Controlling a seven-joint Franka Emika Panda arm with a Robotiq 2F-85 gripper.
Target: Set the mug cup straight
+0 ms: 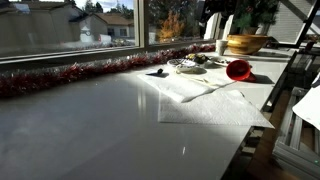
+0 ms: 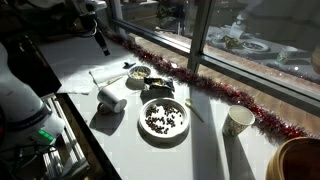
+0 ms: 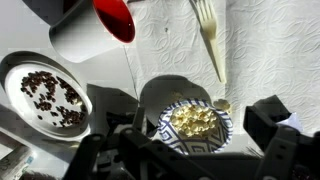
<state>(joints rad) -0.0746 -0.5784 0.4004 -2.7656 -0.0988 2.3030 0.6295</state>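
Next, I move my gripper to the lying mug cup and close it on the upper edge of its rim (image 1: 238,61) (image 3: 107,28), with one finger inside the red opening.
The mug cup (image 3: 88,36) lies on its side, whitish outside with its red inside (image 3: 115,18) facing the camera at the top left of the wrist view. It also shows in both exterior views (image 1: 238,70) (image 2: 112,98), lying on a white paper towel. My gripper (image 3: 180,150) is open and empty, its fingers spread wide. It hangs well above the table, over a small blue-patterned bowl of yellow bits (image 3: 197,122). The mug is apart from it. In an exterior view the gripper (image 2: 101,42) is high above the dishes.
A white plate with dark bits (image 3: 45,92) (image 2: 163,119) sits beside the mug. A fork (image 3: 208,35) lies on the towel. A wide tan bowl (image 1: 245,43), a paper cup (image 2: 238,121) and red tinsel (image 1: 60,75) along the window also stand here.
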